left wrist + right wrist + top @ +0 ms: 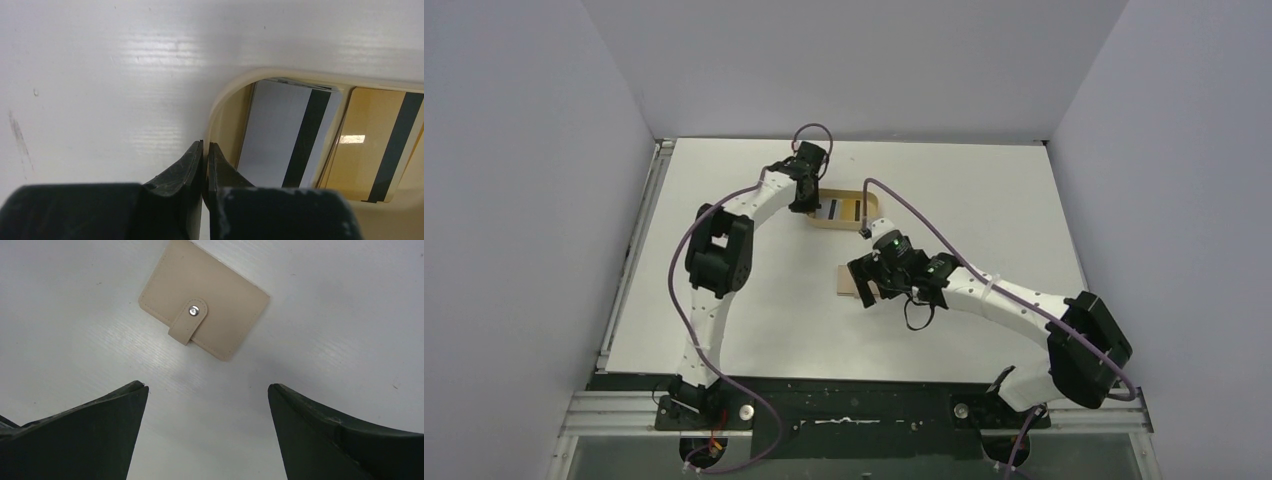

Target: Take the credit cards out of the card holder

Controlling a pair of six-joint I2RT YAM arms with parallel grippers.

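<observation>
The tan card holder is next for my right gripper, which should go to it and close on its snap tab (857, 295) (181, 334), at the edge where the tab sticks out.
The tan card holder (205, 302) lies flat on the white table with its snap tab fastened. It also shows in the top view (846, 281), partly under my right gripper (865, 287). The right gripper (207, 387) hovers above it, open and empty. A light blue card (280, 135) and a yellow-orange card (370, 145) lie side by side in the oval tan tray (220, 107), black stripes up. My left gripper (205, 146) is closed on the tray's rim, which shows between the jaws. Its tips are at the tray's left rim, as the top view (806, 203) also shows.
The oval tray (819, 223) sits at the far middle of the table, just beyond the card holder. White walls enclose the table on three sides. A metal rail (629, 270) runs along the left edge.
</observation>
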